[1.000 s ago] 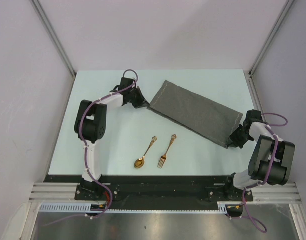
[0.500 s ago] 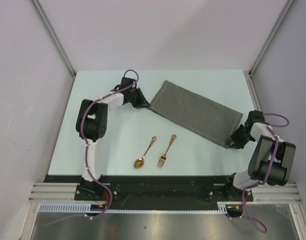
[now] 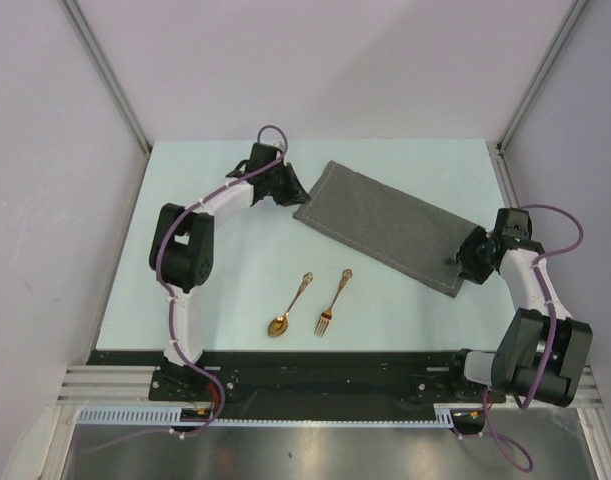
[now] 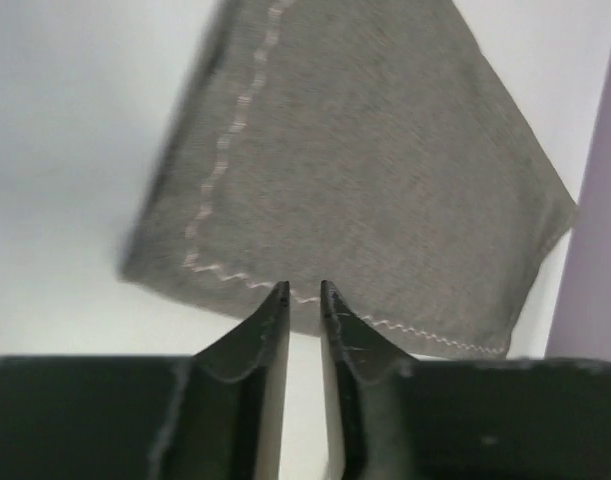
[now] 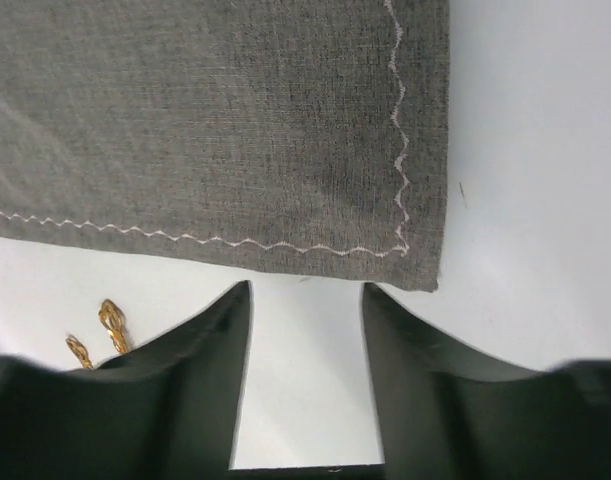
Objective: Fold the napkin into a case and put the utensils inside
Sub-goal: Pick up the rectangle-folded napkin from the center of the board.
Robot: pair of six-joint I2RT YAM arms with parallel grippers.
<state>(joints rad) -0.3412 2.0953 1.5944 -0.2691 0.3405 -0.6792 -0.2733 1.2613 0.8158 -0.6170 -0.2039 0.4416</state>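
The nearly shut fingers of my left gripper sit at the napkin's stitched edge, beside the napkin's corner, so my left gripper should open wide and take that corner point(image 4: 137, 268).
The napkin point(image 3: 390, 227) is a dark grey cloth folded into a long rectangle, lying diagonally at the back of the table. It also shows in the left wrist view point(image 4: 365, 170) and the right wrist view point(image 5: 215, 120). My left gripper point(image 3: 293, 200) is at its left end, with the jaws point(image 4: 302, 290) a narrow gap apart, tips at the stitched edge and bare table between them. My right gripper point(image 3: 459, 262) is at its right end, open and empty point(image 5: 305, 290), just short of the edge. The gold spoon point(image 3: 288, 308) and gold fork point(image 3: 332, 303) lie side by side near the front.
Two gold handle ends point(image 5: 112, 320) show at the lower left of the right wrist view. Grey walls close in the pale table point(image 3: 185, 250) on the left, back and right. A black rail runs along its near edge.
My left gripper has shifted toward the back along the cloth's left end. My right arm has lifted its wrist up and back, off the cloth's near right corner. The cloth has hardly moved.
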